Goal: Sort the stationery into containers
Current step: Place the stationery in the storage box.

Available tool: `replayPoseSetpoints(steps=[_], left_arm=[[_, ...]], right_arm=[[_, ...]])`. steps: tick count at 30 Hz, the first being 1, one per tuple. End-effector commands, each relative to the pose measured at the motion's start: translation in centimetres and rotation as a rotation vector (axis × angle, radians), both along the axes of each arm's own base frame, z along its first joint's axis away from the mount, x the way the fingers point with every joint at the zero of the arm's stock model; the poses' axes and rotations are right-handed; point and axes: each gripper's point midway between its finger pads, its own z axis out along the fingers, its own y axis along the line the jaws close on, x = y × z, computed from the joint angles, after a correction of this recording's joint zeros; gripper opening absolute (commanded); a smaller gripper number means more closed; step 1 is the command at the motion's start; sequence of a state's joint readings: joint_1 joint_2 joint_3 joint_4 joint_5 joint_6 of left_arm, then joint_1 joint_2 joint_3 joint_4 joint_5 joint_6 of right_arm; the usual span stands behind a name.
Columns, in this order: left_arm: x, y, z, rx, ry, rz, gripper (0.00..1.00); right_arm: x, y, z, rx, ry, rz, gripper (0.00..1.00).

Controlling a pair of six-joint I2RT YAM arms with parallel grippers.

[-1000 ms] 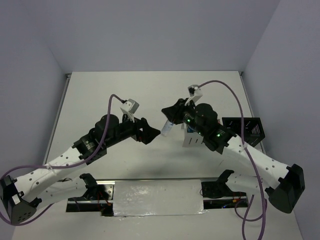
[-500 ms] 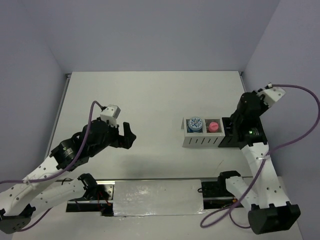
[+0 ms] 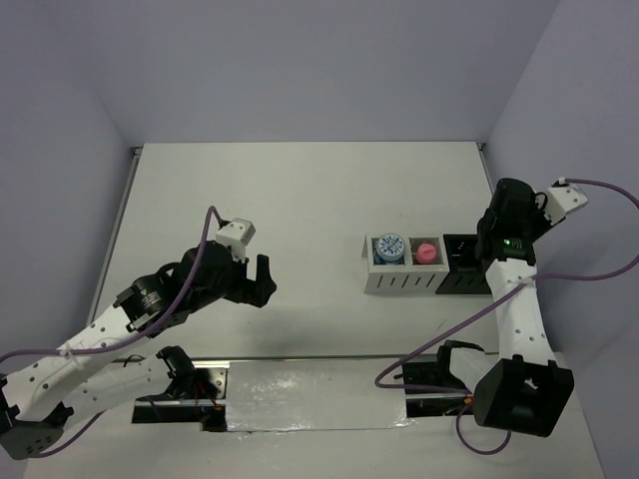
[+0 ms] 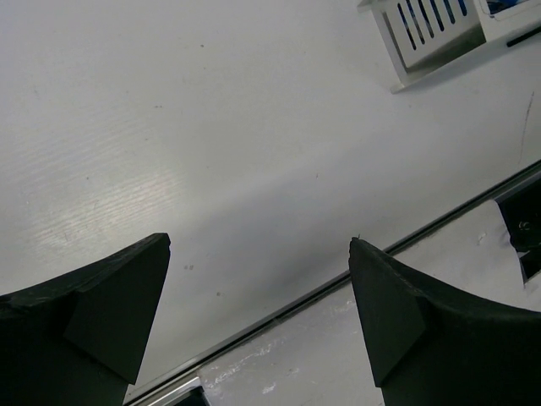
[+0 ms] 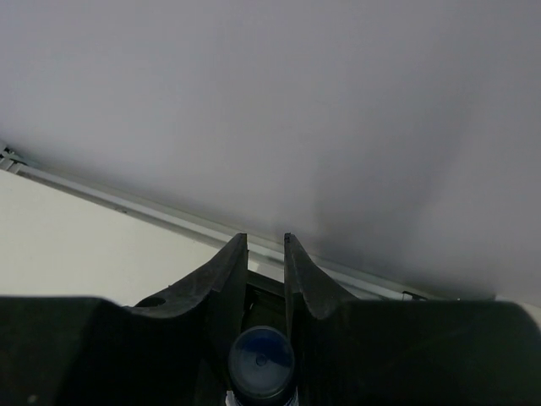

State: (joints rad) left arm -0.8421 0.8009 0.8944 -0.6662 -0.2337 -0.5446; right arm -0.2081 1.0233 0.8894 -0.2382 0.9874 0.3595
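Observation:
The small blue-capped glue stick will go down inside the black mesh box point(image 3: 473, 256) point(image 5: 269, 338) beside the white organizer, where I need to set it with my right gripper.
My right gripper point(image 3: 496, 238) hangs above the black mesh box point(image 3: 461, 271) at the right. In the right wrist view its fingers point(image 5: 265, 238) are shut on a small glue stick with a blue cap point(image 5: 261, 364). The white slatted organizer point(image 3: 399, 281) stands left of the box. It holds the round dotted-lid tin point(image 3: 387, 246) in its left compartment and a pink tube point(image 3: 426, 251) in its right one. My left gripper point(image 3: 262, 279) is open and empty, raised well above the bare table; it also shows in the left wrist view point(image 4: 258, 244). The roll and the markers are out of view.
A corner of the organizer point(image 4: 431, 34) shows at the top right of the left wrist view. The table's metal front edge strip point(image 4: 355, 283) runs under my left fingers. Walls close the table at the back and both sides.
Both arms drew apart from the table's middle. My right arm carried the glue stick right, above the black box. My left gripper pulled back left, then edged slightly right.

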Motion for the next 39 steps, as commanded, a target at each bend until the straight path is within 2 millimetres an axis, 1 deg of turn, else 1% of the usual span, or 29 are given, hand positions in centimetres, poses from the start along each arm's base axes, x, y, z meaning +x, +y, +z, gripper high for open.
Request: replayPoseSetpoints(steps=[1,6,11,15,18,21,23,24,25,26,28,30,34,35,36,37,38,39], left_arm=[[-0.6,-0.7,1.5,-0.046,-0.044,-0.063,0.99],[-1.1,-0.9,1.8,-0.059,-0.058,-0.082,0.99],[-1.3,-0.8,1.9,-0.058,-0.060,-0.083,0.99],[-1.3,-0.9,1.9,-0.058,-0.062,-0.087,0.99],[-1.3,-1.3,1.4,-0.044,-0.048,-0.099,0.99],[-1.1,-1.3,1.0,-0.028,-0.035,-0.093,0.99],[-1.0,-1.4,0.7,-0.015,-0.025,-0.089,0.99],[-0.9,-1.4,0.6,-0.013,-0.023,-0.085,0.99],[-0.9,-1.4,0.5,-0.010,-0.021,-0.086,0.99],[-0.9,-1.4,0.5,-0.009,-0.021,-0.083,0.99],[-0.9,-1.4,0.5,-0.008,-0.022,-0.083,0.99],[-0.8,-1.4,0.4,-0.007,-0.019,-0.079,0.99],[-0.6,-1.2,0.4,0.000,-0.020,-0.060,0.99],[-0.5,-1.1,0.4,0.005,-0.022,-0.048,0.99],[-0.3,-0.8,0.3,0.015,-0.022,-0.028,0.99],[0.4,-0.3,0.6,0.029,-0.036,0.021,0.99],[0.7,0.2,0.1,0.053,-0.019,0.064,0.99],[1.1,0.7,0.1,0.073,-0.022,0.105,0.99]], right_arm=[[0.5,-0.5,0.1,-0.005,-0.079,-0.043,0.02],[0.8,-0.8,-2.4,0.002,-0.058,-0.067,0.04],[1.7,-1.0,-3.7,0.005,-0.027,-0.061,0.11],[2.1,-1.1,-5.2,0.020,-0.004,-0.073,0.12],[2.1,-0.9,-6.2,0.039,0.002,-0.074,0.12],[1.8,-0.8,-5.9,0.038,-0.013,-0.074,0.12],[1.3,-0.8,-5.1,0.032,-0.039,-0.077,0.13],[1.5,-0.8,-4.7,0.027,-0.053,-0.066,0.19],[1.5,-0.7,-4.6,0.026,-0.053,-0.059,0.41],[1.5,-0.7,-4.6,0.026,-0.050,-0.053,0.58],[1.6,-0.5,-4.8,0.040,-0.050,-0.052,0.85],[1.7,-0.4,-5.0,0.050,-0.040,-0.047,0.99],[2.3,0.1,-4.6,0.074,-0.032,-0.019,1.00],[2.8,0.5,-3.3,0.076,-0.057,-0.002,1.00],[2.9,1.1,-3.0,0.081,-0.046,0.018,1.00],[3.2,1.8,-2.3,0.071,-0.035,0.050,1.00],[3.8,3.4,-0.7,0.062,-0.059,0.114,1.00],[4.1,4.3,0.2,0.050,-0.046,0.170,1.00]])
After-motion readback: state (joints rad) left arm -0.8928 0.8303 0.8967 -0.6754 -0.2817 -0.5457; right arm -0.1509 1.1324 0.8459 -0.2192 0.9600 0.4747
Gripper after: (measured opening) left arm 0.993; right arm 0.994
